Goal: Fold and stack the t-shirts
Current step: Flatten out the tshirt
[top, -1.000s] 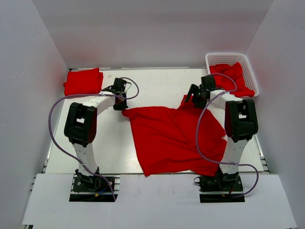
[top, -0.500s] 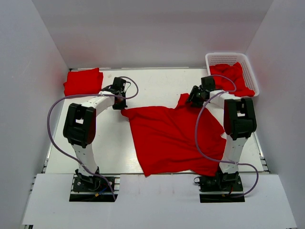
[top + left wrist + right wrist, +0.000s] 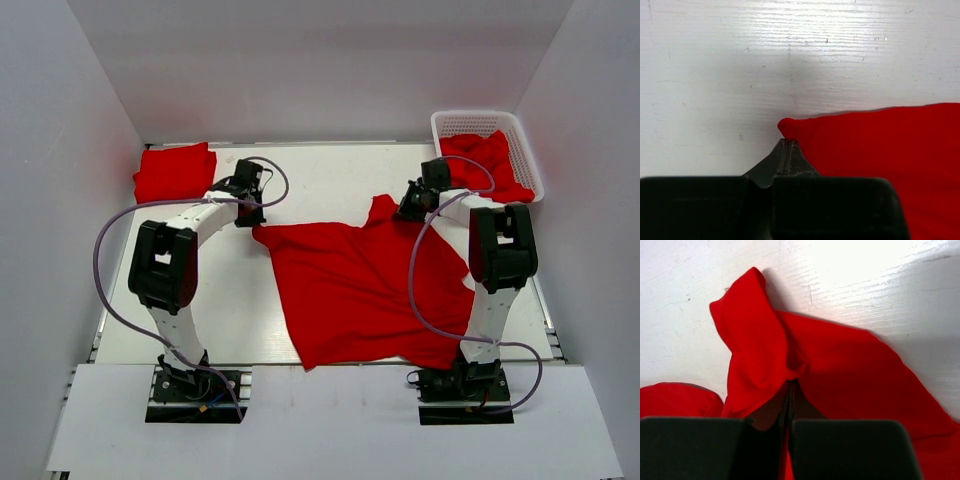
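Note:
The robot's right gripper pinches a bunched fold short of the red t-shirt's loose flap, so it should open and take the flap's tip [image 3: 382,202] before both grippers lift.
A red t-shirt [image 3: 365,290] lies spread across the middle of the table. My left gripper [image 3: 254,226] is shut on its far left corner [image 3: 786,127], the jaws pressed together on a small nub of cloth. My right gripper [image 3: 405,212] is shut on the shirt's far right part, where the fabric [image 3: 790,355] bunches into a raised fold above the fingertips. A folded red t-shirt [image 3: 176,170] lies at the far left corner of the table. Another crumpled red t-shirt [image 3: 490,160] sits in the basket.
The white lattice basket [image 3: 470,122] stands at the far right corner, just behind my right arm. White walls enclose the table on three sides. Bare white tabletop [image 3: 330,175] shows between the two grippers and left of the spread shirt.
My right gripper has closed on the shirt's far right part, bunching it upward. The left gripper has drawn its corner slightly further left and away.

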### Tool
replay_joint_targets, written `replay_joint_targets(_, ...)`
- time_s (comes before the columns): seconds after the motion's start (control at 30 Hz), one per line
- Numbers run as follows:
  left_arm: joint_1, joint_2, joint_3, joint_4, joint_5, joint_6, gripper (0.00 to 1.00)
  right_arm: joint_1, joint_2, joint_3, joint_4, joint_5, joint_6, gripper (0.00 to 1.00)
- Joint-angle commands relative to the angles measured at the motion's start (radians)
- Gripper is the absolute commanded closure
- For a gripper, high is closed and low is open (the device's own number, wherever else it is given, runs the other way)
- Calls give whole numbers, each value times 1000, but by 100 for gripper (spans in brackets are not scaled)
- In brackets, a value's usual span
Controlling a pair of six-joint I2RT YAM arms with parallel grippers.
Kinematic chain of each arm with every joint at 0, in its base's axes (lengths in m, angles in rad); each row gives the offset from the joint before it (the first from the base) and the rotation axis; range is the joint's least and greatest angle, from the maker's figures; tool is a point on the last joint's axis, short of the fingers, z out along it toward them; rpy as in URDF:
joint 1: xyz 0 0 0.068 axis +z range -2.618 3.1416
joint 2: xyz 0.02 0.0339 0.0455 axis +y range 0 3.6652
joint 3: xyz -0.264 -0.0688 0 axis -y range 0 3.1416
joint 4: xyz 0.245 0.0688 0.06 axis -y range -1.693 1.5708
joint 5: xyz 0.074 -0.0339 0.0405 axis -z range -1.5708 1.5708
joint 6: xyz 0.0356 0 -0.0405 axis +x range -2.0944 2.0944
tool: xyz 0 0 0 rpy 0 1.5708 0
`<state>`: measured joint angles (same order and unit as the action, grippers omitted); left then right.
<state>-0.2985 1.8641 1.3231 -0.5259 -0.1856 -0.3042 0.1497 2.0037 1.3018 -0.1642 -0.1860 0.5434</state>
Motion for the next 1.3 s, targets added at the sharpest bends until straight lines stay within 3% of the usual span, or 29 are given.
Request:
replay_joint_targets(0.0, -4, -89, 8, -2, -31, -6, 100, -6, -80, 36, 45, -3, -49, 100)
replay_joint_targets(0.43, 6, -241, 94, -45, -175, -76, 100, -4, -445, -36, 147, 115, -155, 100)
replay_joint_targets(0.57, 6, -302, 142, -45, -178, -76, 100, -4, -496, 57, 71, 172, -171, 100)
replay_joint_targets(0.77, -4, -361, 53, -25, -127, -76, 100, 5, -430, 62, -20, 60, -216, 100)
replay_joint_targets(1.0, 5, -370, -51, -25, -127, -119, 100, 39, -254, 197, -150, 23, -296, 96)
replay_joint_targets(1.27, 6, -307, -76, -43, -147, -157, 100, 93, 73, 483, -242, 35, -275, 94)
